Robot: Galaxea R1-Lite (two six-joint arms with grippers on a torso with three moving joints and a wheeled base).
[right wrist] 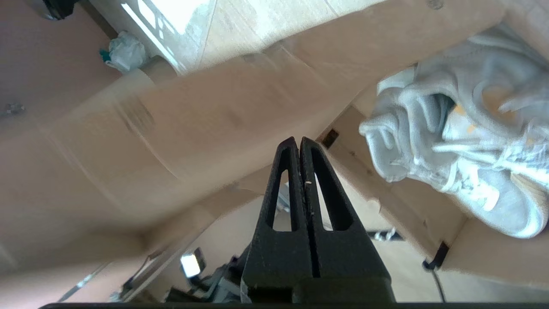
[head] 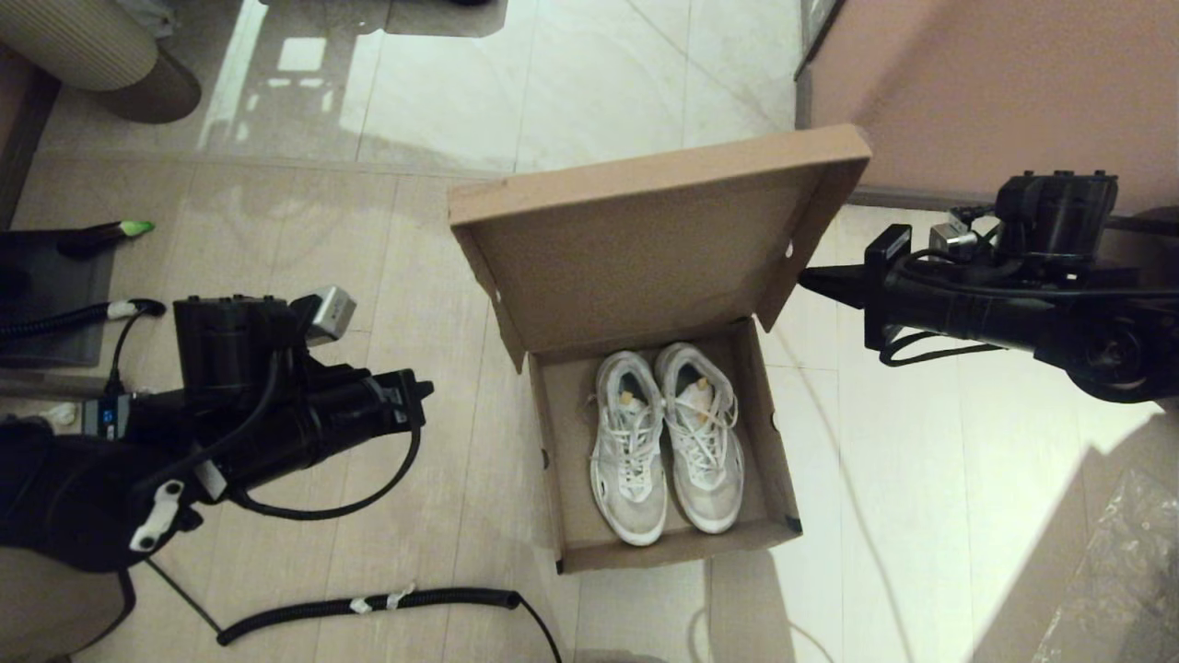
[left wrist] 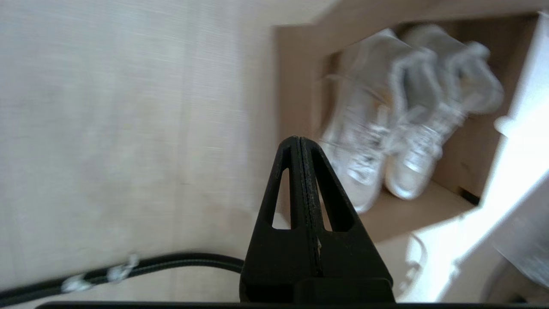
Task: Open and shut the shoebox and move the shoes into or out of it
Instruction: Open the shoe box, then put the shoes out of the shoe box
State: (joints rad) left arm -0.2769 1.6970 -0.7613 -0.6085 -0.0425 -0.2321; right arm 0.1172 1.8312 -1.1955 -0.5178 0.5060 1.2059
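The white sneakers have touching inner collars [head: 662, 397] [right wrist: 467, 100]. My right gripper should go there next and close on them, so that I take both sneakers together.
The brown cardboard shoebox [head: 769, 442] stands open on the floor, its flip lid [head: 645, 249] tilted up at the back. The white sneakers [head: 665, 437] lie side by side inside, toes towards me. My left gripper [head: 426, 389] hovers left of the box, shut and empty. In the left wrist view the gripper [left wrist: 299, 139] points at the box's left wall [left wrist: 296, 86] and the shoes [left wrist: 386, 128]. My right gripper [head: 804, 275] is shut and empty, its tip right by the lid's right side flap. In the right wrist view the gripper [right wrist: 297, 140] faces the lid [right wrist: 193, 116], with the shoes [right wrist: 472, 150] beside it.
A black corrugated cable [head: 368, 605] lies on the floor in front of the box's left corner. A pinkish-brown panel [head: 995, 83] rises at the back right. A ribbed round object [head: 83, 41] stands at the far left, and crinkled plastic [head: 1124, 571] lies at the near right.
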